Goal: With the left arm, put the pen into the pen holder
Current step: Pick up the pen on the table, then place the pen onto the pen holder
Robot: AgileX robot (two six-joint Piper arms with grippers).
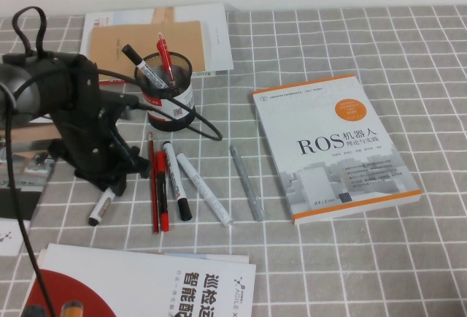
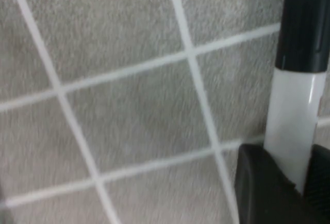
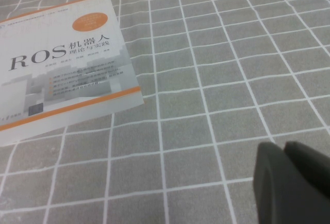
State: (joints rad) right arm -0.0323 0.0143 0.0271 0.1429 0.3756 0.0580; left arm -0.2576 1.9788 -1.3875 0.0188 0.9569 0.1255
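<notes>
I should have my left gripper let go of the pen inside the pen holder point(image 1: 163, 67), in the spot between the marker and the red pen.
The pen point(image 1: 99, 208), a white-barrelled marker with a black cap, lies low at the table's left front. My left gripper point(image 1: 111, 184) is down over it and shut on its barrel. In the left wrist view the white barrel and black cap point(image 2: 299, 79) stick out from between the black fingers point(image 2: 258, 188) just above the cloth. The pen holder point(image 1: 166, 92), a black mesh cup with a red-and-white sticker, stands behind the gripper and holds a marker and a red pen. My right gripper point(image 3: 290, 154) is shut and empty above bare cloth; its tip just shows at the high view's bottom right corner.
A row of pens lies right of the left gripper: red pens point(image 1: 157, 182), a black-capped marker point(image 1: 177, 180), an all-white marker point(image 1: 204, 189) and a grey pen point(image 1: 246, 182). A ROS book point(image 1: 332, 145) lies to the right. Booklets lie at the front point(image 1: 146, 284) and at the back point(image 1: 157, 36).
</notes>
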